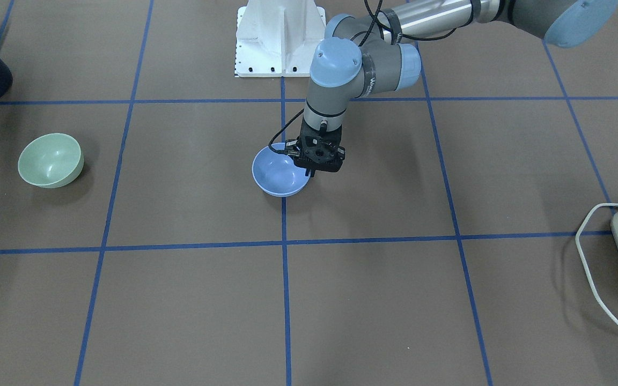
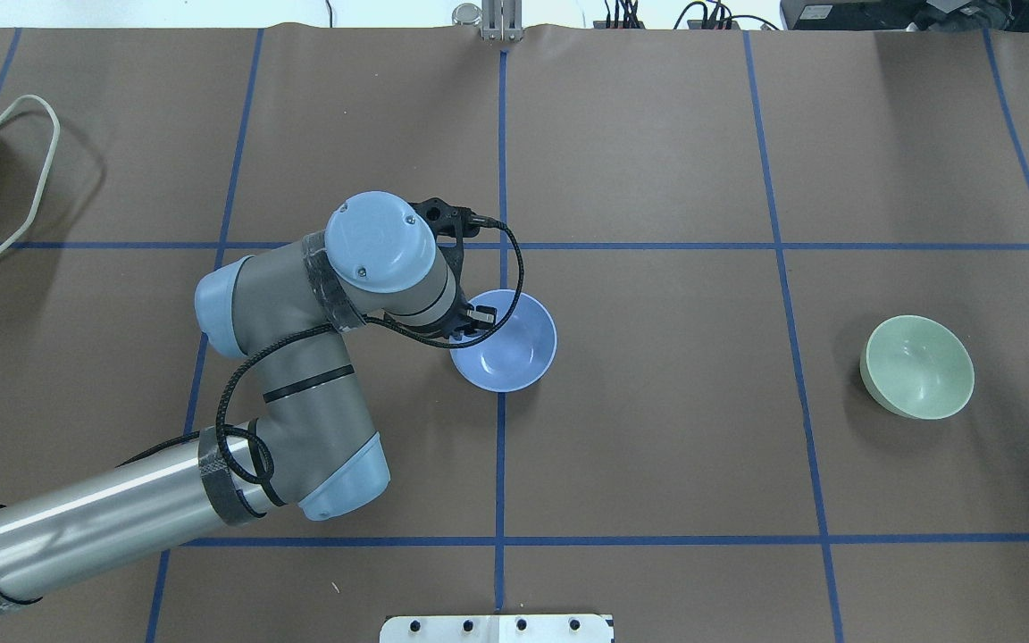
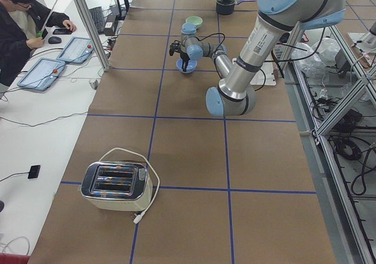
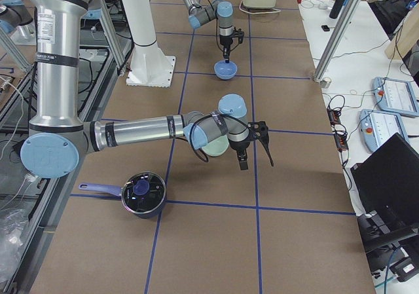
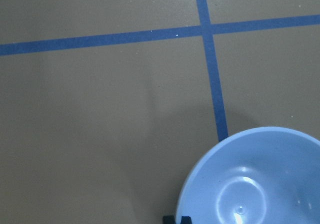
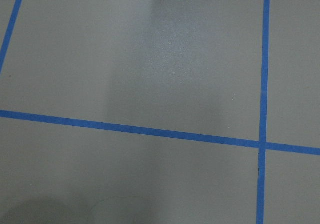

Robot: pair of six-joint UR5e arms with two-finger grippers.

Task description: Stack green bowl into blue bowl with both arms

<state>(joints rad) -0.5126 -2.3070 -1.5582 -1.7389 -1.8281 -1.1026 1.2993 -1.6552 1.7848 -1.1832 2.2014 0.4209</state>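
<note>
I will grip the rim of the green bowl (image 1: pixel 21 158) with my right gripper, farthest from the blue bowl.
The blue bowl (image 1: pixel 279 176) stands upright at the table's middle, on a blue tape line; it also shows in the overhead view (image 2: pixel 514 348). My left gripper (image 1: pixel 310 172) points straight down at the rim nearest my left arm and looks shut on that rim. In the left wrist view its fingertips (image 5: pixel 176 219) sit astride the rim of the blue bowl (image 5: pixel 255 179). The green bowl (image 2: pixel 918 366) sits upright far to my right, apart from both grippers. My right gripper (image 4: pixel 252 143) hovers just beside the green bowl (image 4: pixel 213 148); it is wide open.
A toaster (image 3: pixel 116 184) with a white cord stands at the far left end of the table. A dark pot with a lid (image 4: pixel 143 194) stands at the right end. The white pedestal (image 1: pixel 279 37) is at the robot's side. A person sits beside the table (image 3: pixel 17 23).
</note>
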